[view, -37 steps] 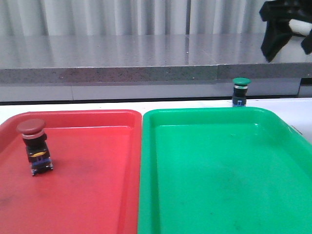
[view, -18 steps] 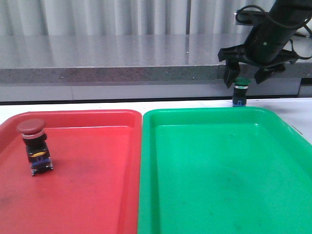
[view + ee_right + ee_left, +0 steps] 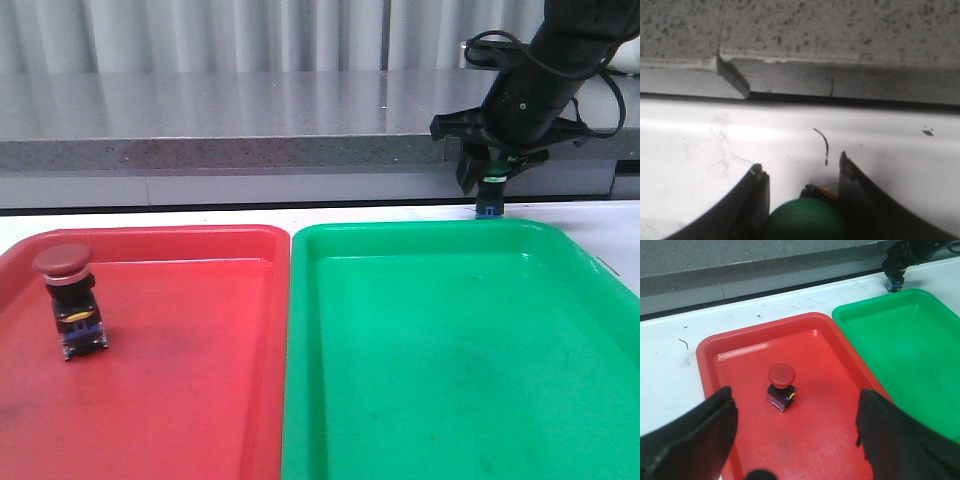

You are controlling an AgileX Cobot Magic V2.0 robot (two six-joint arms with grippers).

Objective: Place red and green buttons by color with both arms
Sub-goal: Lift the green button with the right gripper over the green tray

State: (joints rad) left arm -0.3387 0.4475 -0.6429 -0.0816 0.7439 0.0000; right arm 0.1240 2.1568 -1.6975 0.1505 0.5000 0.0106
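My right gripper will set the green button, now just behind the tray's far rim, down upright around the middle of the green tray's bottom (image 3: pixel 502 343).
The red button (image 3: pixel 70 300) stands upright in the left part of the red tray (image 3: pixel 200 400); the left wrist view shows it (image 3: pixel 781 385) ahead of my left gripper (image 3: pixel 796 407), which hangs wide open and empty above that tray. The green button (image 3: pixel 488 205) stands on the white table just behind the far rim of the green tray (image 3: pixel 450 380). My right gripper (image 3: pixel 492 175) has come down over it. In the right wrist view the green cap (image 3: pixel 805 220) fills the gap between the two fingers (image 3: pixel 755 200), which press against its sides.
A grey stone ledge (image 3: pixel 250 130) runs along the back, just behind the green button. The two trays lie side by side and touch. The right arm (image 3: pixel 910 252) also shows at the far corner of the green tray (image 3: pixel 900 340) in the left wrist view.
My right gripper came in from the upper right, dropped over the green button and narrowed its fingers onto the cap. The red button and both trays have not moved.
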